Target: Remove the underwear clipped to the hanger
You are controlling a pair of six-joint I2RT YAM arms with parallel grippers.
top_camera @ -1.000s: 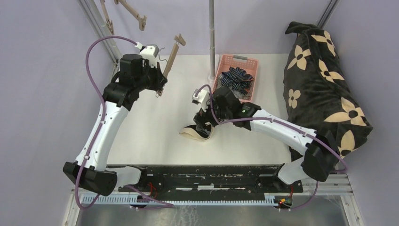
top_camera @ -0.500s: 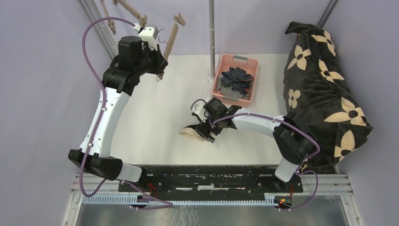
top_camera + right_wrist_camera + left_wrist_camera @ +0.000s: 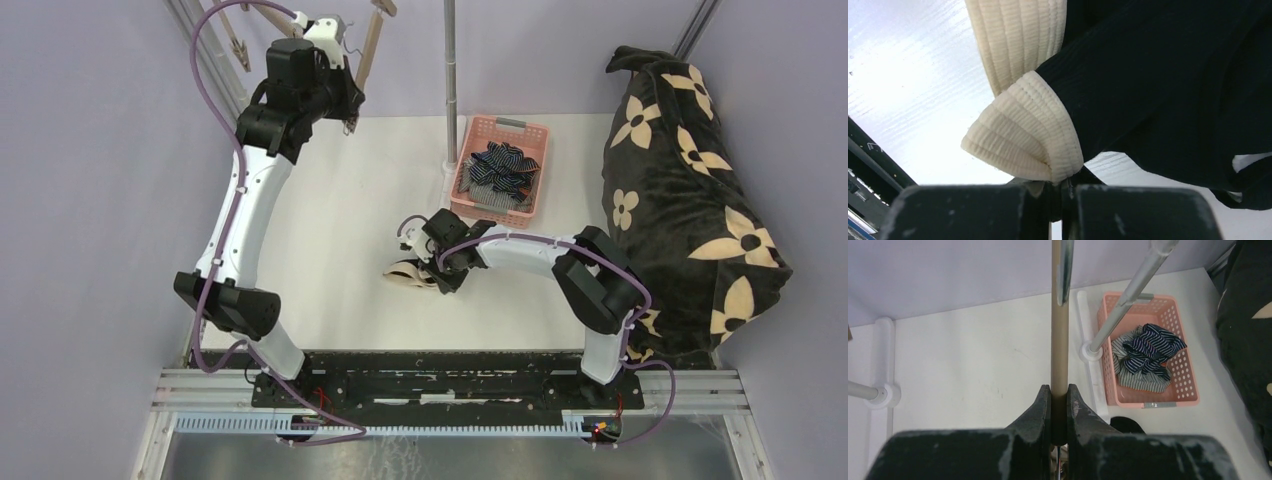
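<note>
Next, I release the hanger from my left gripper, hanging between the other wooden hanger parts and the metal pole point(image 3: 325, 16).
My left gripper point(image 3: 351, 100) is raised at the back left, shut on the tan wooden bar of the hanger point(image 3: 371, 45). In the left wrist view the hanger bar point(image 3: 1059, 340) runs straight up from between the closed jaws of that gripper point(image 3: 1059, 391). No cloth shows on the hanger. The black underwear point(image 3: 422, 274) with a cream ribbed waistband lies on the white table. My right gripper point(image 3: 436, 275) is down on it, and in the right wrist view the gripper point(image 3: 1064, 183) is shut on the waistband point(image 3: 1023, 142), black cloth point(image 3: 1158, 90) spreading beyond.
A pink basket point(image 3: 506, 124) at the back middle holds striped underwear point(image 3: 503, 166). A metal pole point(image 3: 450, 70) stands just left of it. The flower-print blanket point(image 3: 690, 180) fills the right side. More wooden hanger parts point(image 3: 236, 42) hang at the far back left.
The right gripper has gone from open to shut on the black underwear's waistband, its arm folding in to the left. The left arm has lifted the hanger higher and farther back.
</note>
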